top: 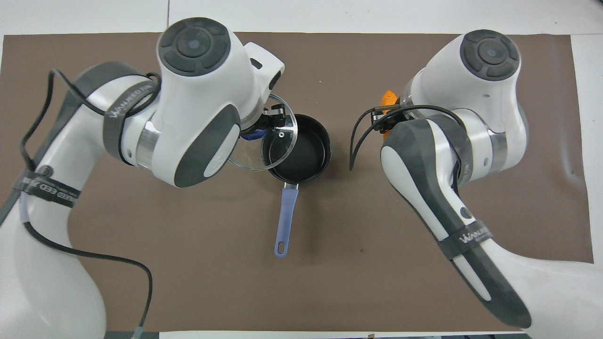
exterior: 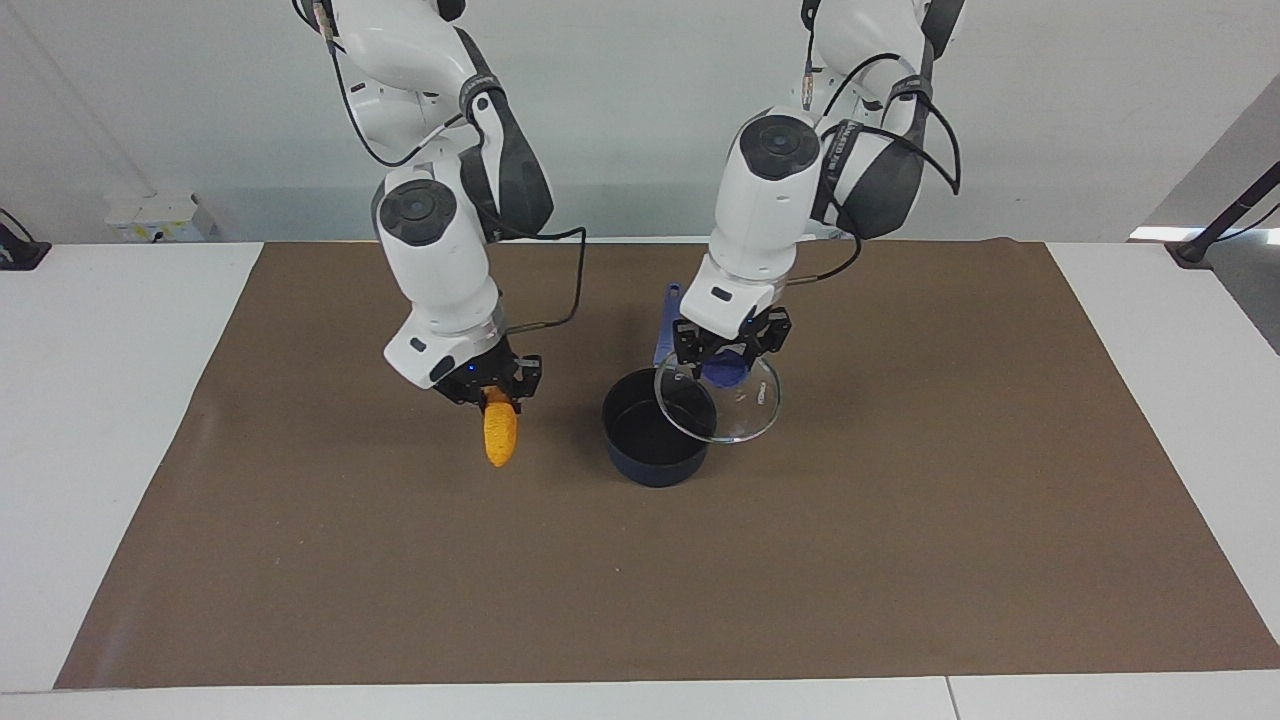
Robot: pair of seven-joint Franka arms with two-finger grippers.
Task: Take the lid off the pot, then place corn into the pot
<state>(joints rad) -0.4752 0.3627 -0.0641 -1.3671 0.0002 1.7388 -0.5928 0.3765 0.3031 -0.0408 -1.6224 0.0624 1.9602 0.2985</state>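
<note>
The glass lid, now tilted over the pot's rim, goes on the brown mat [top: 123, 151] beneath my left gripper's white arm, away from the pot.
The dark navy pot [exterior: 657, 440] stands open on the brown mat, its blue handle [top: 286, 220] pointing toward the robots. My left gripper [exterior: 728, 362] is shut on the blue knob of the clear glass lid [exterior: 728, 405] and holds it tilted in the air, over the pot's rim on the left arm's side. In the overhead view the lid [top: 268, 148] overlaps the pot [top: 305, 150]. My right gripper [exterior: 492, 390] is shut on the top of the orange-yellow corn [exterior: 500, 432], which hangs down above the mat beside the pot, toward the right arm's end. The corn [top: 388, 99] shows only partly from overhead.
The brown mat [exterior: 900, 560] covers most of the white table [exterior: 100, 400]. A black cable loops from each arm near the grippers.
</note>
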